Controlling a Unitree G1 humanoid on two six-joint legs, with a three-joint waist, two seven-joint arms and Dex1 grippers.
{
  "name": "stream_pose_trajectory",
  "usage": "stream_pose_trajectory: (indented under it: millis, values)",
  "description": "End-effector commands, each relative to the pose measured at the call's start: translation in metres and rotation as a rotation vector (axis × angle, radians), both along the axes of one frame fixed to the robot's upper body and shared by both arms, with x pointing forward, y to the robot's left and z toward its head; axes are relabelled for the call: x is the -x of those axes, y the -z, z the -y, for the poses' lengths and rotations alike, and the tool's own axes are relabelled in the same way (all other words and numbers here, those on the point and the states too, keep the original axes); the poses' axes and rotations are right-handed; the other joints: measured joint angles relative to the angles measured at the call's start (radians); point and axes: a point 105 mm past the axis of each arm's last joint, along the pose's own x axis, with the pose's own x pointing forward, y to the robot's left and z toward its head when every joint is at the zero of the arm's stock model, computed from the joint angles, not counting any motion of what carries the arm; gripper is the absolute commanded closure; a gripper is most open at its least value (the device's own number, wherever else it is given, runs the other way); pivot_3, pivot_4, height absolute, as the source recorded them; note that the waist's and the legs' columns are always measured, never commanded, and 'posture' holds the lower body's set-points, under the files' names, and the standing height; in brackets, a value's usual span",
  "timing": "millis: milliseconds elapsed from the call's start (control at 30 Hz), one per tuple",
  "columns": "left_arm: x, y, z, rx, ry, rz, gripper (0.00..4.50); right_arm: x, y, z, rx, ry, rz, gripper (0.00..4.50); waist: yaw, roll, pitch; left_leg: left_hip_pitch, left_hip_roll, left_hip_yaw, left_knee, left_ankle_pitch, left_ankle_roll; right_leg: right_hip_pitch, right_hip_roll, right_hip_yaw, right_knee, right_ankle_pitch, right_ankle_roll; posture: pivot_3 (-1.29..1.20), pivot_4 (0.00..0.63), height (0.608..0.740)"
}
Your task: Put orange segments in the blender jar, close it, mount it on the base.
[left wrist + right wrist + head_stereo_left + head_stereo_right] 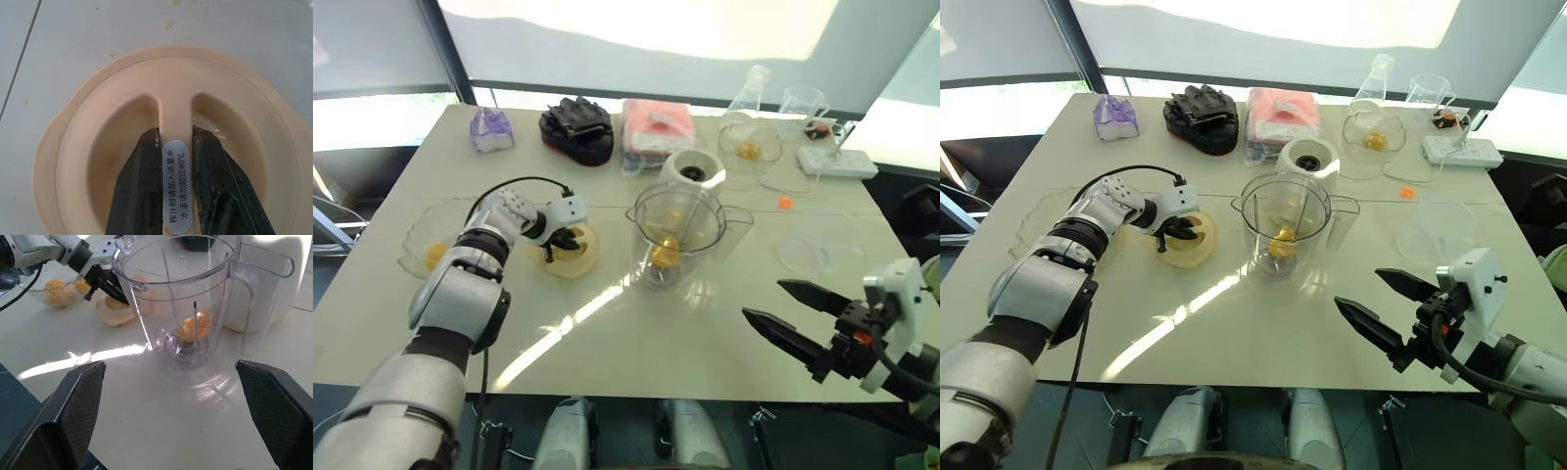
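Observation:
The robot's right gripper needs to move to the blender jar and close on the lower half of its handle (732, 240) (259, 325) to steady the jar for the lid.
The clear blender jar (677, 227) stands upright at mid-table with orange segments (195, 325) lying at its bottom. Just behind it sits the cream-white base (695, 168). Left of the jar a flat cream lid (98, 127) rests on the table. My left gripper (553, 245) reaches down onto the lid, and its fingers (146, 176) are shut on the lid's raised centre ridge. My right gripper (762, 299) hovers open over the table's near right edge, pointing toward the jar with nothing between its fingers.
A clear bowl (416, 257) holding orange pieces sits at the far left. Another bowl (749, 149) with a piece stands at the back right, and an empty one (818, 245) right of the jar. A flask (754, 88), power strip (837, 162), black glove (576, 127) and pink packet (656, 125) line the back.

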Motion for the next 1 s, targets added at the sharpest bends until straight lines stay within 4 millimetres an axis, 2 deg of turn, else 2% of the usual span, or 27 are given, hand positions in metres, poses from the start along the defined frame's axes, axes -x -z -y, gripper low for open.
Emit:
stream_pose_trajectory:
  millis: [33,233,300,367,467,600,700,733,833,1000]
  values:
    - [-0.013,-0.058,0.003,0.114,0.022,0.107,4.26,-0.004,0.001,0.003,-0.003,0.011,0.026,0.00,0.001,0.000,0.000,-0.001,0.000,0.000,0.000,0.000,0.000,-0.001,0.000,0.000,0.000,0.000,0.000,0.00,0.150,0.740]
    - [-0.016,-0.154,0.007,0.157,0.130,0.305,4.26,-0.011,0.006,0.005,0.017,0.015,0.032,0.00,0.007,-0.002,0.001,-0.005,-0.001,0.001,0.001,-0.001,0.001,-0.004,0.000,0.000,0.001,0.000,0.000,0.00,0.150,0.740]
    - [-0.010,-0.191,0.019,0.211,0.195,0.353,4.26,-0.015,0.008,0.006,0.022,0.016,0.031,0.00,0.008,-0.002,0.001,-0.005,-0.002,0.001,0.001,-0.001,0.001,-0.004,0.000,0.000,0.000,0.000,0.000,0.00,0.150,0.740]
    - [0.005,-0.218,0.039,0.313,0.303,0.325,4.26,-0.019,0.011,0.005,0.020,0.012,0.033,0.00,0.009,-0.002,0.001,-0.005,-0.002,0.001,0.001,-0.001,0.001,-0.003,0.000,0.000,0.000,0.000,0.000,0.00,0.150,0.740]
    - [0.029,-0.240,0.069,0.416,0.492,0.229,4.26,-0.025,0.014,0.004,0.018,0.011,0.040,0.00,0.014,-0.002,0.001,-0.005,-0.002,0.002,0.001,-0.001,0.001,-0.003,0.000,0.000,-0.001,0.000,0.000,0.00,0.150,0.740]
    - [0.045,-0.254,0.116,0.417,0.622,0.201,4.26,-0.035,0.020,0.004,0.024,0.036,0.052,0.00,0.023,-0.002,0.001,-0.004,-0.002,0.002,0.001,-0.001,0.001,-0.003,0.000,0.000,-0.001,0.000,0.000,0.00,0.150,0.740]
    - [0.051,-0.253,0.143,0.389,0.635,0.148,4.26,-0.040,0.022,0.001,0.023,0.045,0.059,0.00,0.026,-0.002,0.001,-0.004,-0.002,0.002,0.002,-0.001,0.001,-0.003,0.001,0.000,-0.001,0.000,0.000,0.00,0.150,0.740]
    - [0.053,-0.250,0.154,0.370,0.644,0.131,4.26,-0.041,0.023,0.001,0.021,0.053,0.064,0.00,0.026,-0.002,0.001,-0.004,-0.003,0.002,0.001,-0.001,0.002,-0.003,0.001,0.000,-0.001,0.000,0.000,0.00,0.150,0.740]
    - [0.058,-0.240,0.173,0.327,0.664,0.098,4.26,-0.044,0.026,-0.002,0.024,0.071,0.076,0.00,0.025,0.000,0.001,-0.004,-0.003,0.002,0.001,-0.001,0.002,-0.003,0.001,0.000,-0.001,-0.001,0.001,0.00,0.150,0.740]
    - [0.061,-0.204,0.188,0.154,0.693,0.005,4.26,-0.046,0.032,-0.005,0.024,0.097,0.088,0.00,0.025,0.000,0.001,-0.004,-0.003,0.001,0.001,-0.001,0.002,-0.004,0.002,0.000,0.000,-0.001,0.001,0.00,0.150,0.740]
